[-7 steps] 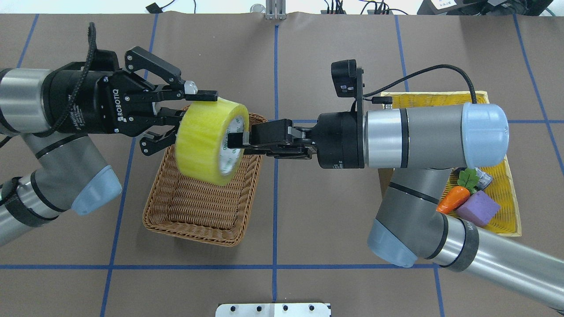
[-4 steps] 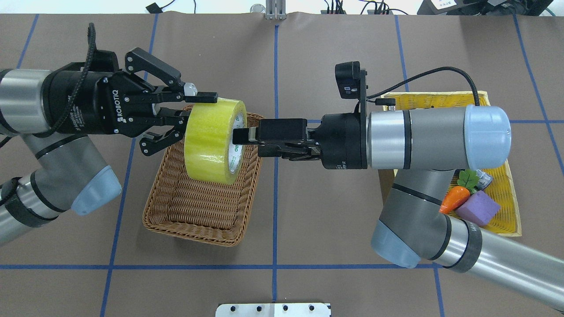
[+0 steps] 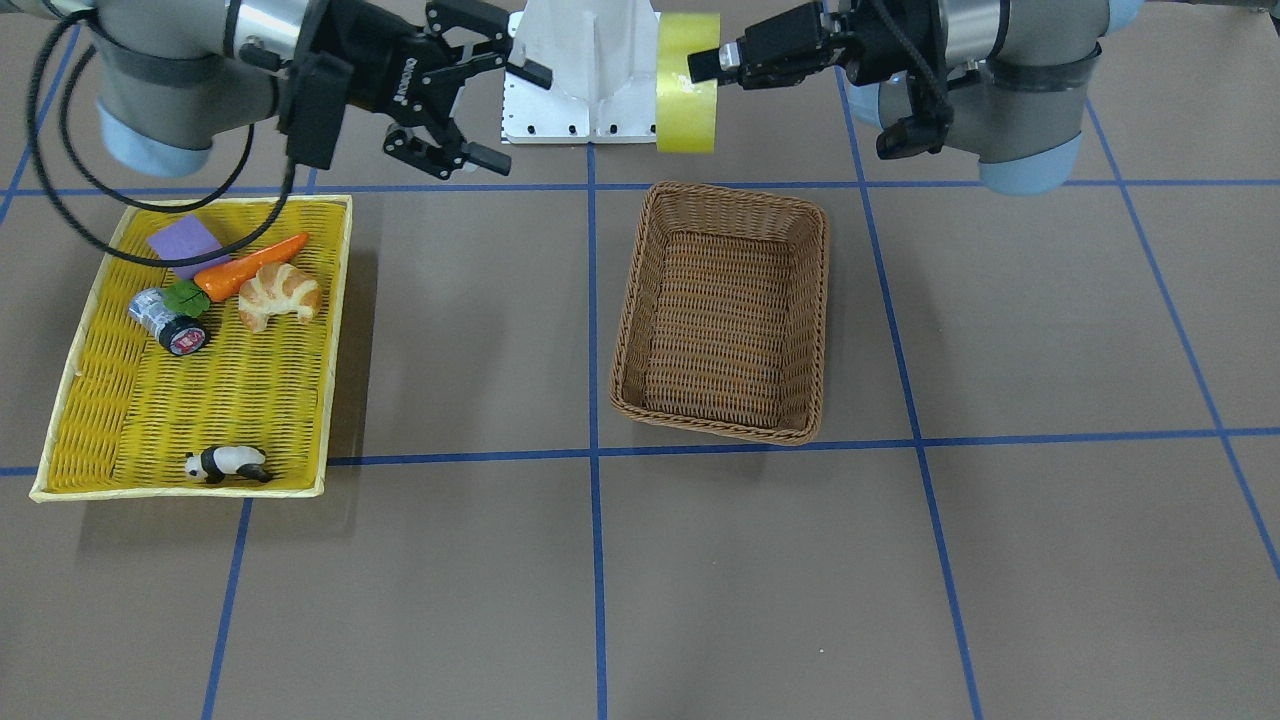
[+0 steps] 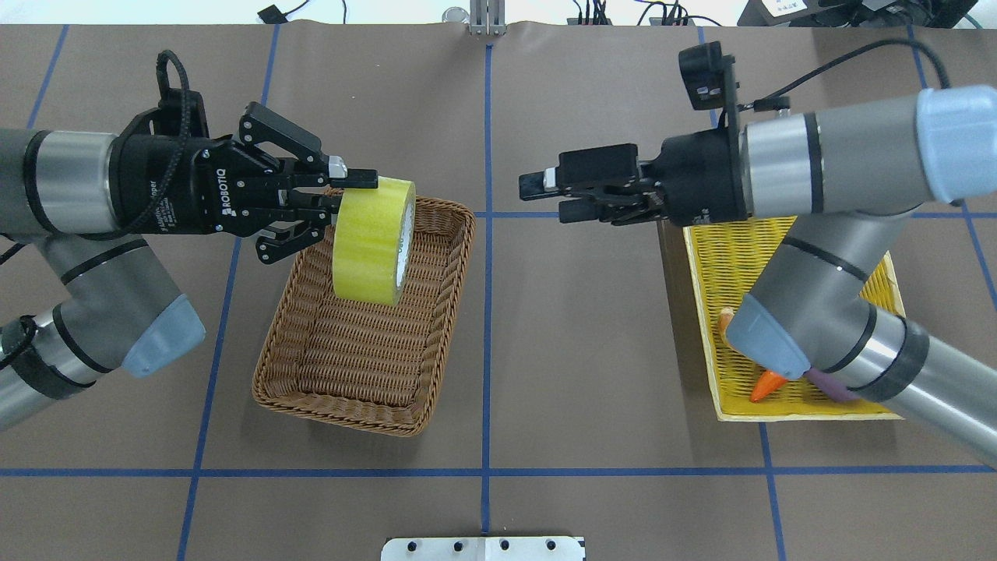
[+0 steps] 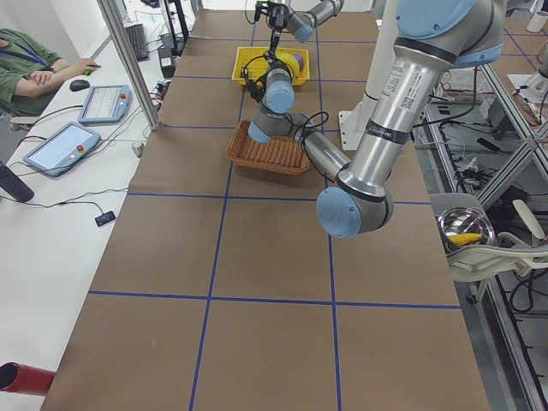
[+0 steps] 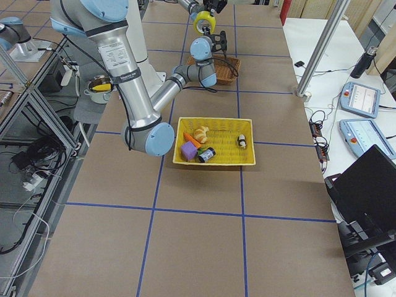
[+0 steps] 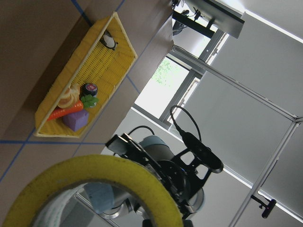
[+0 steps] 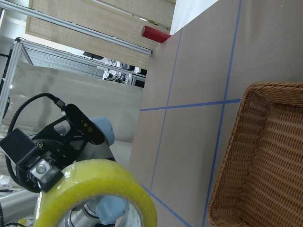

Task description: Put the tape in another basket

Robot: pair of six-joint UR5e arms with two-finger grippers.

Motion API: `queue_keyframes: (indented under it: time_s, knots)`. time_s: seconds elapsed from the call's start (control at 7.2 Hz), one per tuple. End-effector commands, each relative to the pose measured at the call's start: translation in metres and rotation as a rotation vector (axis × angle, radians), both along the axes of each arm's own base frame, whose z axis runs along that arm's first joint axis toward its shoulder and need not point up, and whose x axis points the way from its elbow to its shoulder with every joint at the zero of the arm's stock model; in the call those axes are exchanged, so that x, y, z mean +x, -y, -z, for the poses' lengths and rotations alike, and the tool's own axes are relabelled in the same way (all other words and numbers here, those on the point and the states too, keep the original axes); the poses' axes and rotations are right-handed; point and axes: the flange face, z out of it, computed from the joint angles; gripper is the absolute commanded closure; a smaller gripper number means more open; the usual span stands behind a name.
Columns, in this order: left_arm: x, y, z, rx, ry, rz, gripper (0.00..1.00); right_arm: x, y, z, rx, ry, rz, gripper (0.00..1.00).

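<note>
My left gripper will let go of the yellow tape roll on the middle of the brown wicker basket's bottom (image 3: pixel 725 310).
The yellow tape roll (image 4: pixel 372 238) hangs on edge in the air over the far end of the brown wicker basket (image 4: pixel 343 417). My left gripper (image 4: pixel 350 191) is shut on the roll's wall, one finger outside and one inside the core. In the front view the tape (image 3: pixel 688 95) sits above the basket (image 3: pixel 720 428) with the left gripper (image 3: pixel 705 62) on it. My right gripper (image 4: pixel 549 199) is open and empty, well apart from the tape, and shows spread in the front view (image 3: pixel 515 115). The tape fills the bottom of the left wrist view (image 7: pixel 94 175) and shows in the right wrist view (image 8: pixel 90 189).
The shallow yellow tray (image 3: pixel 250 400) holds a carrot (image 3: pixel 250 268), a croissant (image 3: pixel 278 292), a purple block (image 3: pixel 185 245), a silver cylinder (image 3: pixel 165 320) and a toy panda (image 3: pixel 225 463). My right arm covers much of the tray (image 4: pixel 724 257). The robot's metal base (image 3: pixel 590 70) is behind the tape.
My right gripper has come off the tape's core and drawn back to the right, toward the yellow tray. The tape stays in my left gripper and now hangs more edge-on.
</note>
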Motion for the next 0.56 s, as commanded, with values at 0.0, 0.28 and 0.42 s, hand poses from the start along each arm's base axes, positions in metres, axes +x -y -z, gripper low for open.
queue_keyframes:
  time_s: [0.0, 0.28, 0.42]
  knots:
    - [0.011, 0.028, 0.003, 0.004, 0.239, 0.080, 1.00, 0.092, 0.062, -0.032, -0.052, -0.214, 0.011, 0.00]
    - [0.016, 0.037, 0.013, 0.050, 0.514, 0.129, 1.00, 0.164, 0.087, -0.100, -0.039, -0.323, -0.134, 0.00]
    - [0.017, 0.035, 0.017, 0.073, 0.629, 0.124, 1.00, 0.199, 0.093, -0.147, -0.018, -0.405, -0.233, 0.00]
